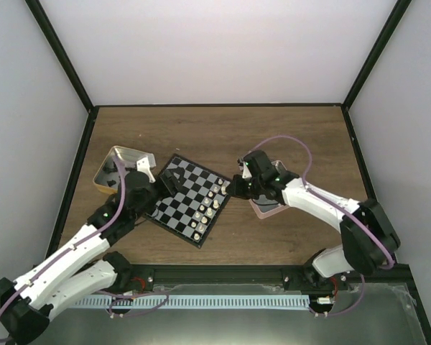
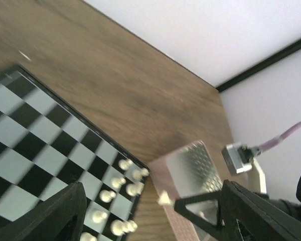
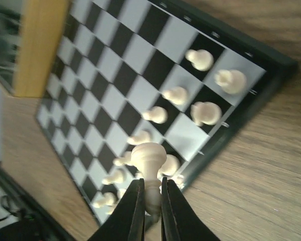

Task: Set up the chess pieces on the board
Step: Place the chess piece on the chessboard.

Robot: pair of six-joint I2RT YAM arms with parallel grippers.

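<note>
I need to release the cream-white piece with my right gripper, setting it on the empty light square in the outer row (image 1: 220,198) (image 3: 186,136) of standing pieces. That cream-white piece is now held above the board.
The board (image 1: 181,203) lies tilted at centre-left of the table. Several cream-white chess pieces (image 1: 214,198) stand in two rows along its right edge; I see no black pieces on it. My right gripper (image 1: 234,188) hovers just off that edge. In the right wrist view it (image 3: 150,201) is shut on the stem of a cream-white piece (image 3: 148,159), held above the board (image 3: 115,65) and its standing pieces (image 3: 205,113). My left gripper (image 1: 169,178) is over the board's far-left corner. In the left wrist view it (image 2: 150,221) is open and empty above the board (image 2: 35,135).
A gold tin (image 1: 113,164) sits left of the board, partly under the left arm. A pink square tray (image 1: 267,208) sits right of the board under the right arm; it also shows in the left wrist view (image 2: 193,163). Walls with black posts surround the table.
</note>
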